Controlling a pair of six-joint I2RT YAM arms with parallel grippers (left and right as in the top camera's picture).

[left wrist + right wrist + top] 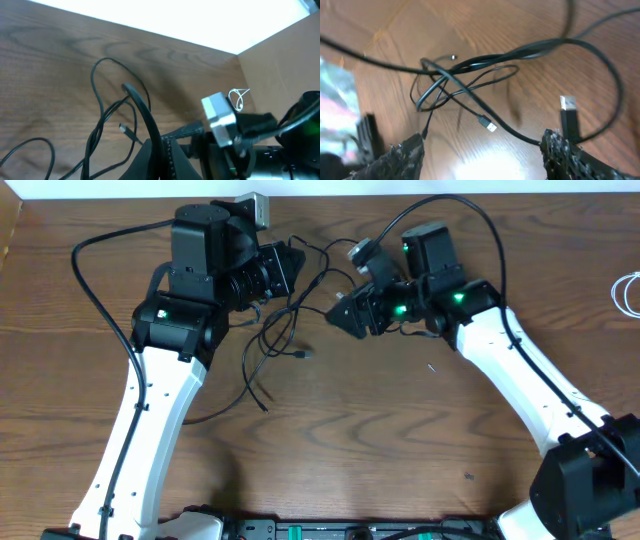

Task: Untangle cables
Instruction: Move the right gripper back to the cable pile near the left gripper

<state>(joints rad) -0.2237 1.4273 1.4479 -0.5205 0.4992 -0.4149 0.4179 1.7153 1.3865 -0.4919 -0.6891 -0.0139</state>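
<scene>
The black body of the USB plug [344,294] [570,125], just behind the plug's silver end, should be gripped next by my right gripper.
Several thin black cables [280,330] lie tangled on the wooden table [380,430] between my two grippers. My left gripper [290,268] is shut on one black cable [142,107], which runs up out of its jaws [162,150] in the left wrist view. My right gripper [342,310] is open and empty, its fingers [482,147] spread wide above the table just beside the tangle [455,82]. A small plug [487,124] and a USB plug [568,107] lie near its fingers. A white cable [630,292] is coiled at the far right edge.
The white cable also shows in the left wrist view [239,97], near a brown side wall [280,65]. A loose black cable end [303,354] reaches toward the table's middle. Thicker arm wires loop over both arms.
</scene>
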